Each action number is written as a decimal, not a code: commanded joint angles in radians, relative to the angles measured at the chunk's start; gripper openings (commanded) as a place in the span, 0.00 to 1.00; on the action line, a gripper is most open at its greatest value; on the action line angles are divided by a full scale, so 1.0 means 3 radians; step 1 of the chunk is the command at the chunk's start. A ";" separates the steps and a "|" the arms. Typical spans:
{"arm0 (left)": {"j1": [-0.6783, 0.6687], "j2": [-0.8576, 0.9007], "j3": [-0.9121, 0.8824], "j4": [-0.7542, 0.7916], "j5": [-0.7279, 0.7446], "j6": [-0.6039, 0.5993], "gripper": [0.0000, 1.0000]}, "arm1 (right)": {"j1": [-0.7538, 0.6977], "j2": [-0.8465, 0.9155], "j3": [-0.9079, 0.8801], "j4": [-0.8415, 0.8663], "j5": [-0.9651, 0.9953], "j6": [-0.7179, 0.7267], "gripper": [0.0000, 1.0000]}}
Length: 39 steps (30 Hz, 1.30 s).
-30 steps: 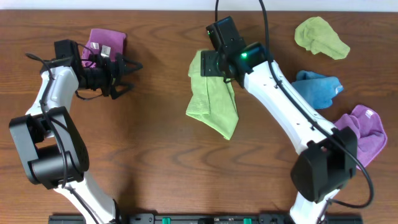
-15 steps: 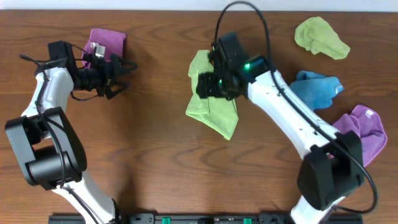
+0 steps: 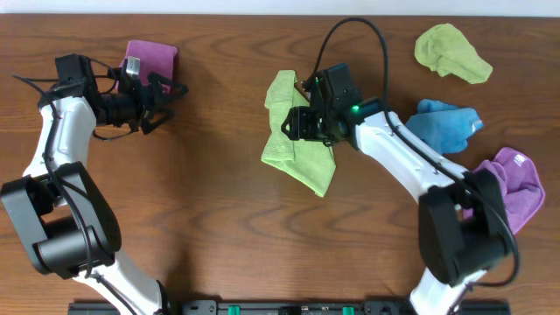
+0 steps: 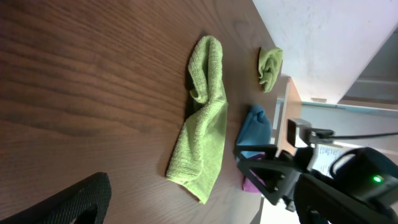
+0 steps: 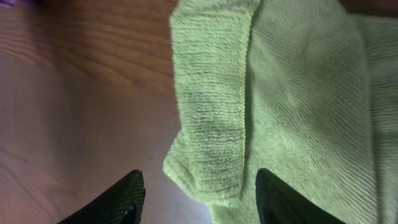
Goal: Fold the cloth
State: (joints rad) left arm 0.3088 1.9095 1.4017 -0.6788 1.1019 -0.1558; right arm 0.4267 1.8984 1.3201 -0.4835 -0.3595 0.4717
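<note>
The lime green cloth is crumpled with a corner folded over, so I will pinch that folded corner (image 5: 212, 177) with my right gripper, lift the cloth and lay it out flatter.
A lime green cloth (image 3: 293, 153) lies crumpled and partly folded at the table's middle; it also shows in the left wrist view (image 4: 202, 127) and fills the right wrist view (image 5: 286, 93). My right gripper (image 3: 297, 122) is open, hovering low over the cloth's middle, its fingers (image 5: 199, 199) straddling a folded corner without holding it. My left gripper (image 3: 171, 98) is open and empty at the far left, well apart from the cloth, pointing toward it.
A folded purple cloth (image 3: 150, 59) lies behind the left gripper. At the right lie a second green cloth (image 3: 451, 52), a blue cloth (image 3: 446, 124) and a purple cloth (image 3: 507, 188). The brown wooden table (image 3: 201, 219) spans the view.
My right gripper has moved down over the green cloth's middle. My left arm drew back slightly to the left.
</note>
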 commanded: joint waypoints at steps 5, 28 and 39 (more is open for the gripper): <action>0.0017 -0.0058 -0.0006 -0.0032 0.0062 0.0074 0.95 | -0.0013 0.0381 -0.0014 0.0120 -0.0131 0.0098 0.56; 0.0017 -0.0058 -0.0006 -0.0028 0.0058 0.0074 0.95 | 0.0161 0.0581 -0.0014 0.0393 -0.0462 0.0173 0.25; 0.0017 -0.0058 -0.0006 -0.0031 0.0058 0.0074 0.95 | 0.0178 0.0581 -0.0014 0.0303 -0.0462 0.0173 0.53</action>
State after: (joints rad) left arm 0.3088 1.9095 1.4017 -0.6842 1.1038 -0.1558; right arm 0.4755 2.0682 1.3190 -0.3882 -0.4866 0.5220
